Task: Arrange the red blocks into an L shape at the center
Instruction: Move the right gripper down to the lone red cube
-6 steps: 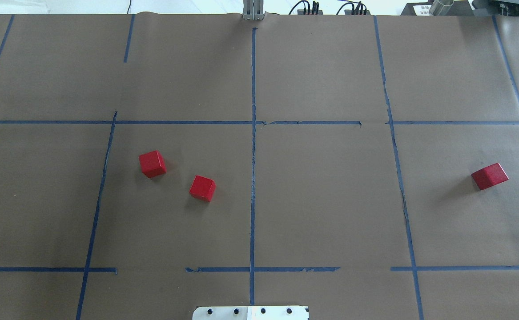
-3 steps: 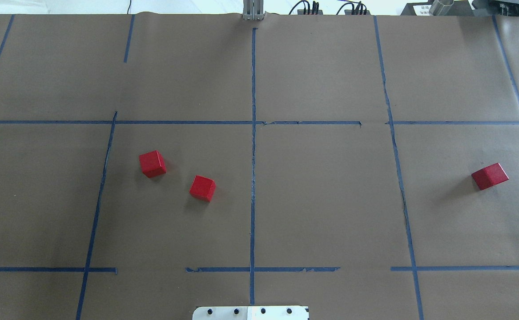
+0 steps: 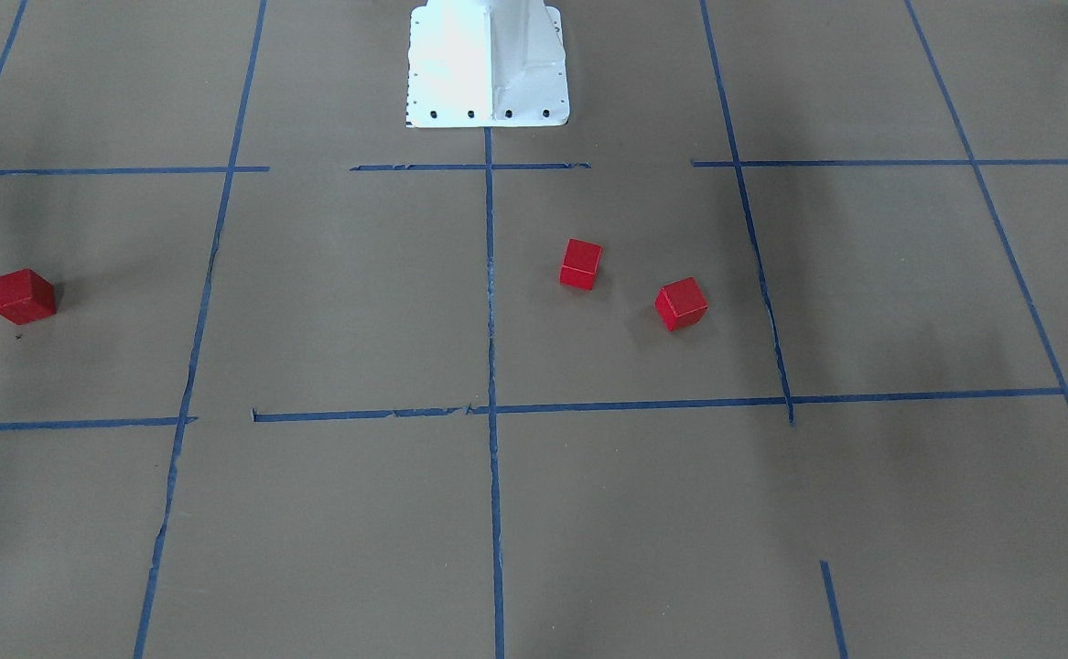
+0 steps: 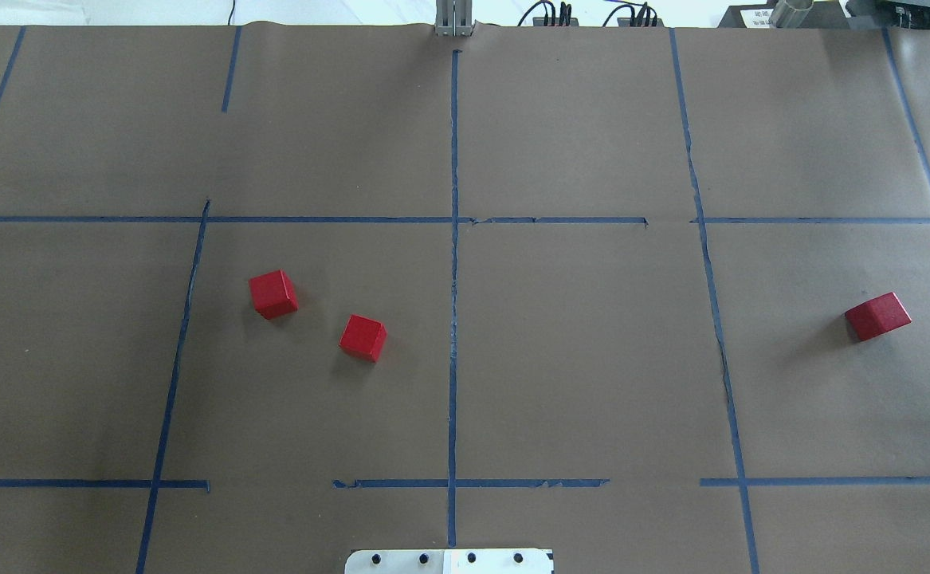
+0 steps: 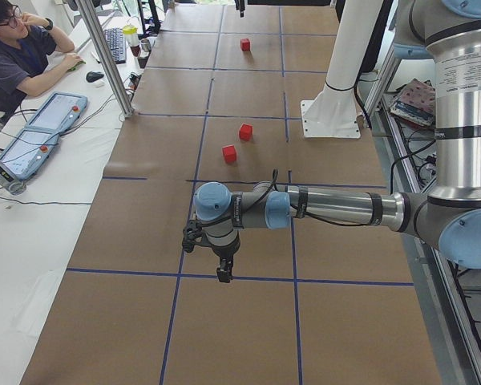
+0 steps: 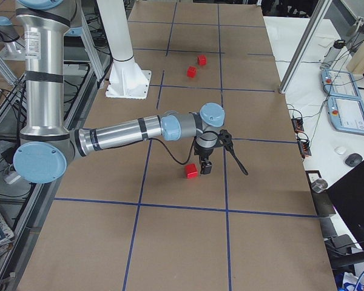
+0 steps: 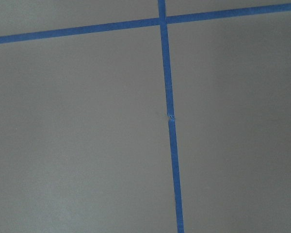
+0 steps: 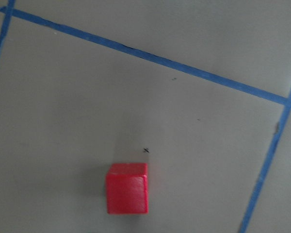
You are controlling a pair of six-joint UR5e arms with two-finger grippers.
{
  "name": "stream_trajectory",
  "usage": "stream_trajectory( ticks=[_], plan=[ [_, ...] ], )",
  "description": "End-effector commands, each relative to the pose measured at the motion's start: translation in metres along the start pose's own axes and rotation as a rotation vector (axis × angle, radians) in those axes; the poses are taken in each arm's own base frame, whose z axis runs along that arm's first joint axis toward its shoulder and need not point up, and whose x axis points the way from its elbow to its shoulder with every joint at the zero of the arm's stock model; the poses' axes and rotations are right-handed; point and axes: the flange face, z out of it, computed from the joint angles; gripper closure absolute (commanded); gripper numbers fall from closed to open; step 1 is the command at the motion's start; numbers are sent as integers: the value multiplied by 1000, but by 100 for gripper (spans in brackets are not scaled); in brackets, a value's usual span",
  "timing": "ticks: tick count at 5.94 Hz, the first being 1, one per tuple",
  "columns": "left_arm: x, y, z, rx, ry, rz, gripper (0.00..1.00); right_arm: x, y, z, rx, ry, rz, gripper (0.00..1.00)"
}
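Note:
My right gripper is going to close on the opposite sides [image 3: 25,296] [image 8: 127,188] of the lone red block, the one far away from the paired red blocks.
Two red blocks [image 4: 273,294] [image 4: 362,337] lie close together on the brown paper, left of the long blue tape line at the center [image 4: 453,343]. They also show in the front view [image 3: 681,304] [image 3: 581,264]. The third red block [image 4: 877,316] lies far right; it shows in the right wrist view [image 8: 127,188]. My right gripper [image 6: 206,168] hangs just beside this block [image 6: 192,171]; I cannot tell if it is open or shut. My left gripper [image 5: 224,273] hovers over bare paper far from the blocks; its state is unclear. The left wrist view shows only tape.
The white robot base [image 4: 449,562] stands at the table's near edge on the center line. An operator [image 5: 16,48] sits at a side desk with a teach pendant [image 5: 52,120]. A metal post [image 5: 112,64] stands at the table's far edge.
A small dark part of the right arm has come in at the overhead view's right edge. The three blocks have not moved.

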Motion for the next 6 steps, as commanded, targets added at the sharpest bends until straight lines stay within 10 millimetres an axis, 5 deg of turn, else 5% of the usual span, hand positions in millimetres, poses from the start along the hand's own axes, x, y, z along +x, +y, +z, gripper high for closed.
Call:
stream_trajectory(
  ticks=[1,3,6],
  plan=[
    [4,-1,4,-8,0,9,0,-62,-15,48,74,-5,67,0],
    [4,-1,4,-8,0,9,0,-33,15,105,89,17,37,0],
    [3,0,5,-11,0,7,0,-20,24,141,47,26,28,0]
  ],
)
